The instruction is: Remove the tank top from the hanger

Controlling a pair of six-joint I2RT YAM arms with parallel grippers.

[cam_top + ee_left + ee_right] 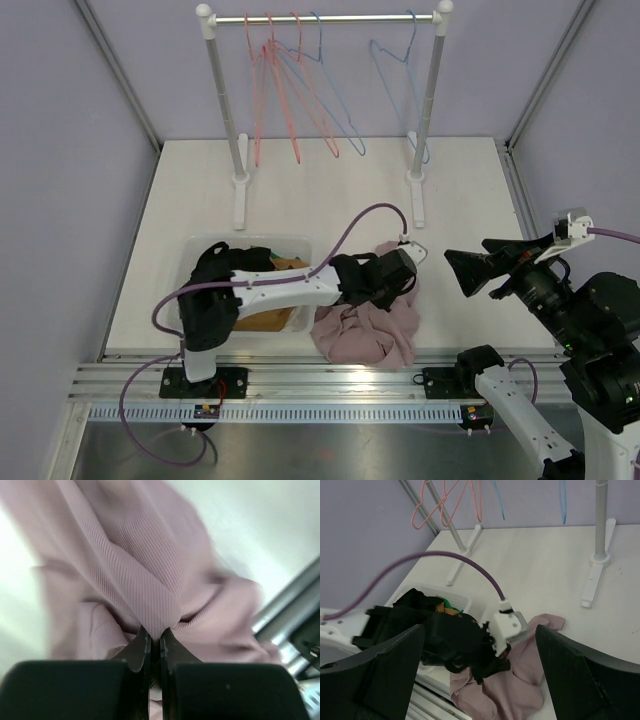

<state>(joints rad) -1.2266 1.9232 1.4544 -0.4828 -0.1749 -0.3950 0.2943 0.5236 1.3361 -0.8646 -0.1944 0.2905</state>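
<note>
Next, the left gripper releases the pink tank top atop the clothes inside the white bin (268, 286).
The pink ribbed tank top (365, 335) lies crumpled on the table near the front edge, just right of the white bin. My left gripper (395, 295) points down into the heap and is shut on a fold of its fabric (150, 570), pinched between the black fingers (142, 650). In the right wrist view the tank top (520, 685) spreads out below the left arm's wrist. The hangers are in plain view on the rack; no part of one shows in the cloth. My right gripper (458, 272) hangs open to the right of the heap, above the table, holding nothing.
A white bin (200, 245) with dark clothes stands left of the heap. At the back a white rack (325, 18) carries bare red hangers (270, 90) and blue hangers (400, 70). Its feet (416, 200) rest on the table. A metal rail (300, 380) runs along the front.
</note>
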